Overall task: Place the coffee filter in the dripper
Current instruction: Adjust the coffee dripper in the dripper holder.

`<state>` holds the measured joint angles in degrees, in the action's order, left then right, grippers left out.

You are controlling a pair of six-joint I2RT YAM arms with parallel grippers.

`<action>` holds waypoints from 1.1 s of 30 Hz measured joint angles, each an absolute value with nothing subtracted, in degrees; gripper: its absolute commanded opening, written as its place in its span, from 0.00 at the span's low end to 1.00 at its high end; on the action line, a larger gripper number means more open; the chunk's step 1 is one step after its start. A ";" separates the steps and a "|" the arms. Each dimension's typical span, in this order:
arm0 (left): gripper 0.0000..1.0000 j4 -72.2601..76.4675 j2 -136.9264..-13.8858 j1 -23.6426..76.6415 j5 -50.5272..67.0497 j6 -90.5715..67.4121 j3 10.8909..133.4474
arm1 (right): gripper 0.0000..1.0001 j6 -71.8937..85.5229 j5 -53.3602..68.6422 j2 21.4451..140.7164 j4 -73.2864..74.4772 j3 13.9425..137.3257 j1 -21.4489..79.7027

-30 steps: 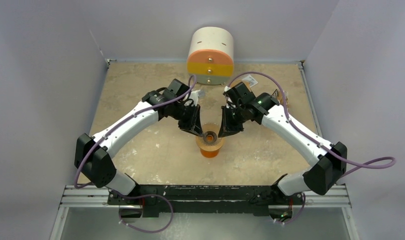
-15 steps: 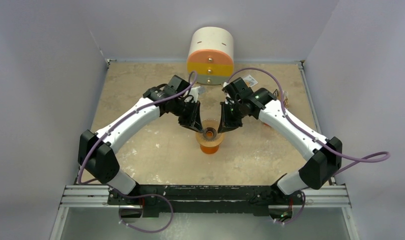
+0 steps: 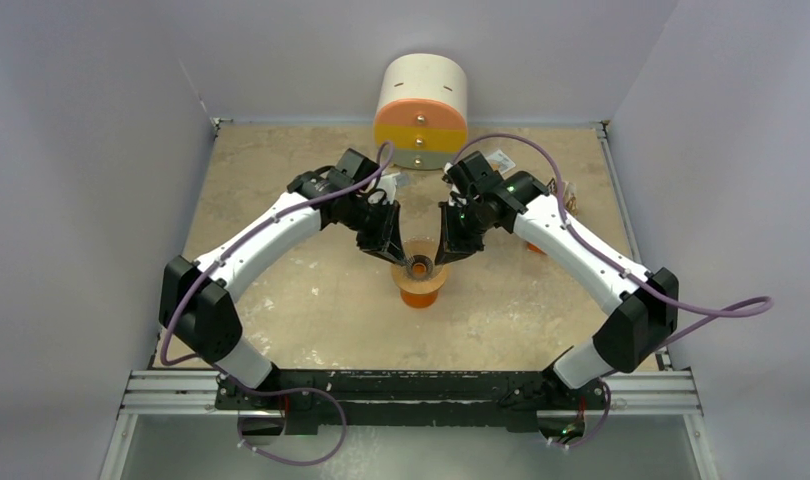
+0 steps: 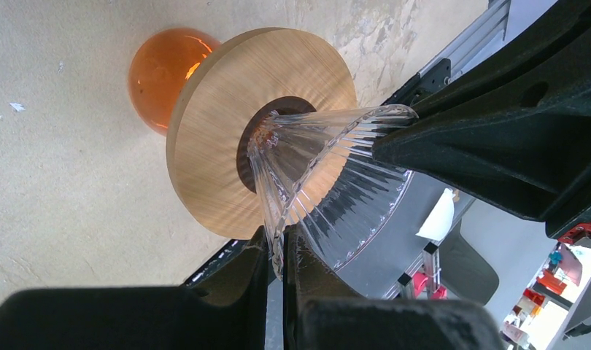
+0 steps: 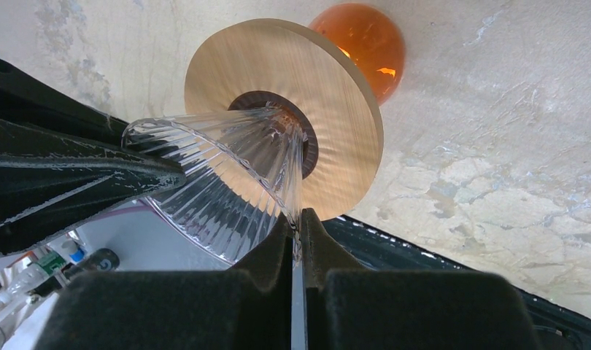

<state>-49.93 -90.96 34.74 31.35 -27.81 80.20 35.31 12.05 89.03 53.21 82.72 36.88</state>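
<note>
The clear ribbed cone's narrow end sits inside the hole of the wooden collar, so my left gripper should open next and let go of the cone's rim [image 4: 278,232].
The dripper [image 3: 418,266] is a clear ribbed glass cone in a round wooden collar. It sits between my two grippers on an orange round vessel [image 3: 419,297]. My left gripper [image 3: 394,254] is shut on the cone's left rim. My right gripper [image 3: 442,254] is shut on its right rim. In the left wrist view my gripper [image 4: 278,248] pinches the glass cone [image 4: 314,160] in front of the collar [image 4: 212,153] and the orange vessel [image 4: 157,69]. In the right wrist view my gripper [image 5: 296,232] pinches the cone [image 5: 234,157]. I cannot pick out the coffee filter for certain.
A tall cream cylinder with an orange and yellow front [image 3: 422,115] stands at the back centre. Small white paper pieces lie behind the left wrist [image 3: 401,183] and the right wrist [image 3: 499,158]. Grey walls enclose the beige table [image 3: 281,290].
Both grippers, still holding the dripper, have shifted slightly toward the back of the table. Both elbows have swung inward.
</note>
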 measured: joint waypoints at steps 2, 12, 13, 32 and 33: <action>0.00 -50.06 -91.18 34.59 31.62 -27.79 80.31 | 0.00 35.27 12.12 89.34 53.39 82.98 36.84; 0.00 -50.78 -92.79 33.76 33.30 -27.35 81.01 | 0.00 34.87 12.43 91.11 54.43 84.42 36.51; 0.00 -50.94 -93.08 33.69 33.43 -27.33 81.23 | 0.00 34.85 12.53 91.39 54.57 84.66 36.45; 0.28 -50.19 -96.51 34.81 31.90 -23.99 82.37 | 0.26 34.11 12.23 97.01 51.72 87.13 36.91; 0.28 -50.19 -96.51 34.81 31.90 -23.83 82.39 | 0.27 34.11 11.97 96.82 51.59 87.13 36.93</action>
<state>-50.19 -96.51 34.81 31.90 -23.83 82.39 34.11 11.97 96.82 51.59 87.13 36.93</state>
